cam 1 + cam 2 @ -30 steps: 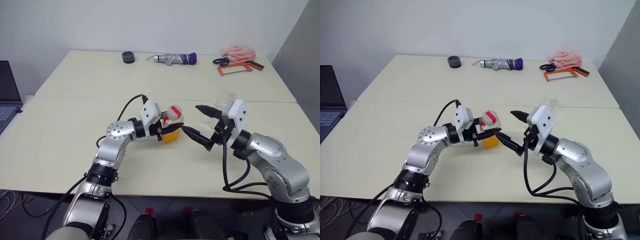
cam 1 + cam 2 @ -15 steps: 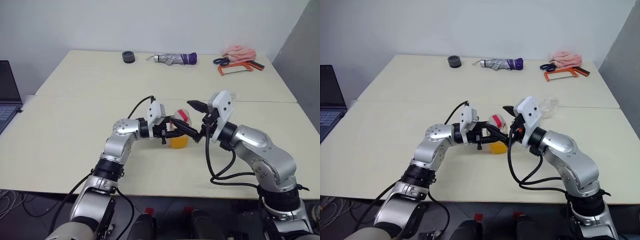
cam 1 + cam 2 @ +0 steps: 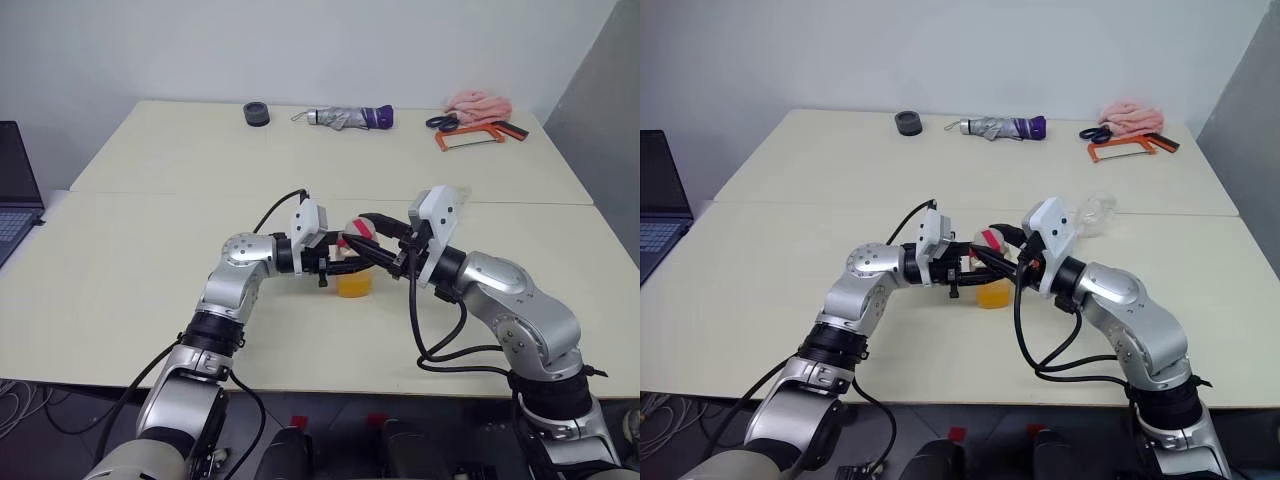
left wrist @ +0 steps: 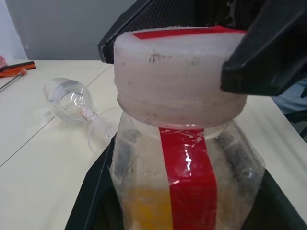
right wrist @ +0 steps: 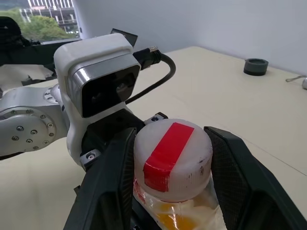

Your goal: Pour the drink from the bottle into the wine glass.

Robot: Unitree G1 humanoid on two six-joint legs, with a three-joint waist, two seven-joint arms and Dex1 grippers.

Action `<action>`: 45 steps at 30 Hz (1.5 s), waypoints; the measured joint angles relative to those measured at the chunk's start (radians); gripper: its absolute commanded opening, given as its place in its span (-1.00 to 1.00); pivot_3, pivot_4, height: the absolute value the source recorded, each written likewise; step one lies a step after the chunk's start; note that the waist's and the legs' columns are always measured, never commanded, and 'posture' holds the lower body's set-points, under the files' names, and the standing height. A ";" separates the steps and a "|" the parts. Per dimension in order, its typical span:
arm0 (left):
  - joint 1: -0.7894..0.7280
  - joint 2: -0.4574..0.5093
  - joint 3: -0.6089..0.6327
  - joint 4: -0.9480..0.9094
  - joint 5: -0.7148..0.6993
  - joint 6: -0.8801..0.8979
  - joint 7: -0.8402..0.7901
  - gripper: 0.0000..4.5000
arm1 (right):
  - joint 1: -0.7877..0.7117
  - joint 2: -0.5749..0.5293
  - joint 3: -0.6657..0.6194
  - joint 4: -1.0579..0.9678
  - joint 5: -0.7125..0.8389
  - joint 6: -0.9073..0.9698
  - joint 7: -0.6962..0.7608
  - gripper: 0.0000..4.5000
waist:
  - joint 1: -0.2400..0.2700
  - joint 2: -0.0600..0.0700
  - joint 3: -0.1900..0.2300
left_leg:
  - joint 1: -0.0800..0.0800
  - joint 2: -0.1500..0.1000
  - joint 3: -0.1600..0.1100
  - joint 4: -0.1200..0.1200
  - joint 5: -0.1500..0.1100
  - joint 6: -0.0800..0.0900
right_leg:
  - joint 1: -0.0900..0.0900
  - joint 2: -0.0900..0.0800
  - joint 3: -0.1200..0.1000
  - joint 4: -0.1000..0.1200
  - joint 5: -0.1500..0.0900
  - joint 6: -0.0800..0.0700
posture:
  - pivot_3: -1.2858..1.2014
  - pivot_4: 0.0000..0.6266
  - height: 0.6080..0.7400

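Note:
The robot's right gripper sits slanted across the white cap on the bottle's neck, so it should keep hold and swing toward level to twist the cap (image 3: pixel 359 229) before opening to reach back for another turn.
The bottle (image 3: pixel 355 282) stands upright just above the table, with the orange drink (image 3: pixel 991 294) low in it. My left gripper (image 3: pixel 358 266) is shut on its clear body, with the red strip (image 4: pixel 184 177) running down between the fingers. The white cap (image 5: pixel 172 158) has a red stripe. My right gripper (image 3: pixel 354 231) comes in from the right and is shut on the cap, with one black finger (image 5: pixel 112 182) pressed to each side. The wine glass (image 4: pixel 72 100) lies on its side on the table behind my right wrist (image 3: pixel 1095 212).
At the far edge of the back table lie a grey tape roll (image 3: pixel 257 114), a folded umbrella (image 3: pixel 350 118), a pink cloth (image 3: pixel 478 103), and scissors with an orange-framed saw (image 3: pixel 470 135). A laptop (image 3: pixel 15 190) sits at the far left. A seam (image 3: pixel 150 194) joins the two tables.
My right gripper, wide open and off to the right a second ago, has moved left to the bottle and closed its fingers on the cap. The left gripper has kept its hold.

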 measured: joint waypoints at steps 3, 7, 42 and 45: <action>-0.010 0.013 0.008 0.000 -0.009 0.021 -0.037 -0.20 | -0.067 -0.057 0.025 0.088 -0.008 -0.073 0.146 -0.17 | 0.000 0.000 0.000 | 0.000 -0.001 0.000 0.000 0.000 0.000 | 0.000 0.001 0.000 0.000 0.000 0.000 | 0.03 -0.52 1.00; -0.037 0.036 0.002 0.002 -0.013 0.041 -0.108 -0.20 | -0.194 -0.118 0.045 0.259 0.013 -0.135 0.380 -0.17 | -0.002 0.001 0.001 | 0.000 0.000 0.000 0.000 0.000 0.000 | 0.000 0.001 -0.001 0.000 0.000 0.000 | 0.03 -0.52 1.00; -0.109 -0.004 0.024 0.151 0.020 -0.011 -0.124 -0.20 | 0.034 0.125 0.065 -0.108 -0.147 0.017 -0.229 1.00 | -0.001 0.001 0.001 | -0.005 0.000 -0.001 0.001 0.000 0.000 | -0.005 0.001 0.001 0.001 0.000 0.000 | 0.03 -0.52 1.00; -0.109 -0.004 0.024 0.151 0.022 -0.013 -0.123 -0.20 | 0.030 0.133 0.064 -0.098 -0.147 0.017 -0.229 1.00 | -0.001 0.001 0.001 | -0.005 0.000 -0.001 0.001 0.000 0.000 | -0.005 0.000 0.001 0.001 0.000 0.000 | 0.03 -0.52 1.00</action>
